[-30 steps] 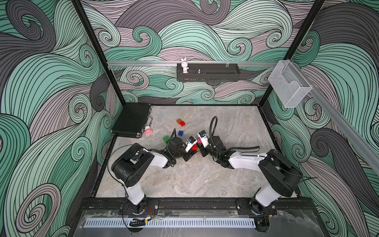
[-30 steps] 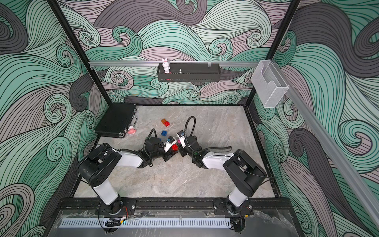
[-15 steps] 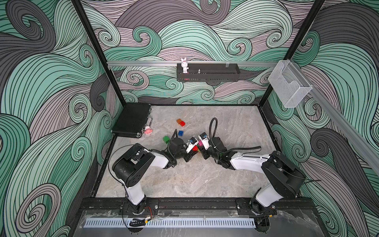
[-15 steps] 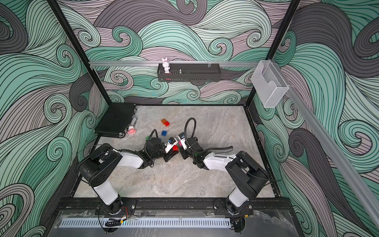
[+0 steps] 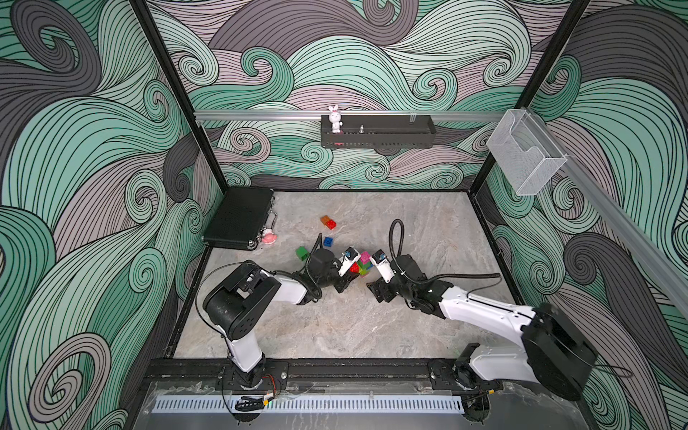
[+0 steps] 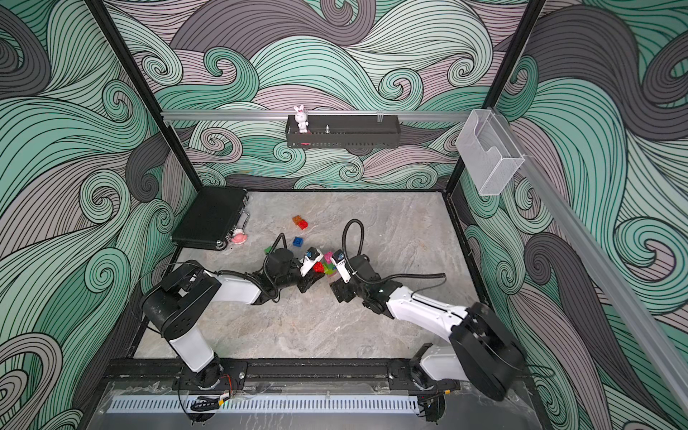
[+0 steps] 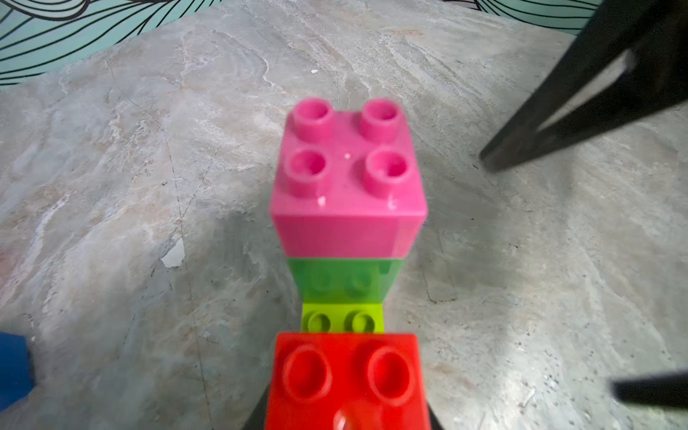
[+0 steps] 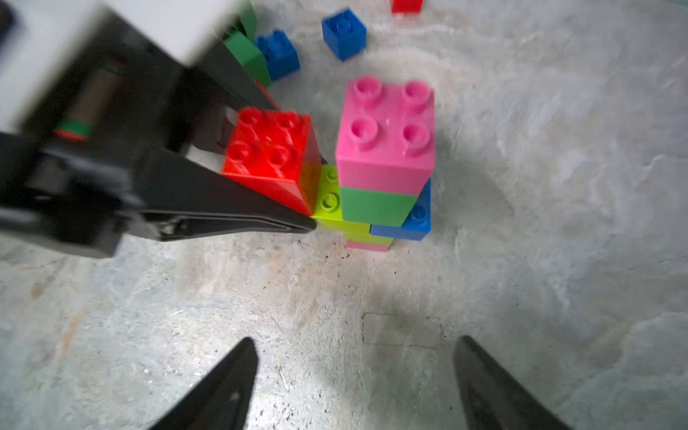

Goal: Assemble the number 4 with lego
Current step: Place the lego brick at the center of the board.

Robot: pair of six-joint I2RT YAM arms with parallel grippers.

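Note:
The red brick, with its lego stack, will be let go by my left gripper on the bare table (image 5: 382, 236) just behind my right gripper.
A small lego stack (image 5: 365, 261) stands mid-table: a pink brick (image 8: 385, 126) on top, a green one (image 8: 374, 206) under it, then lime (image 8: 329, 203) and blue (image 8: 417, 219) bricks. My left gripper (image 5: 352, 268) is shut on a red brick (image 8: 270, 149) and holds it against the lime brick's free studs (image 7: 342, 318), beside the stack. My right gripper (image 8: 355, 340) stands open with nothing in it, a little back from the stack; in a top view the right gripper (image 6: 335, 277) is just right of the stack.
Loose bricks lie behind the stack: an orange-and-red pair (image 5: 328, 222), a blue one (image 5: 328, 241) and a dark green one (image 5: 302, 253). A black case (image 5: 240, 217) with a pink toy (image 5: 268, 238) beside it sits at the back left. A black shelf (image 5: 378, 136) hangs on the back wall.
My right gripper has opened wide and drawn back to the right, away from the stack. The left gripper stays shut on the red brick at the stack.

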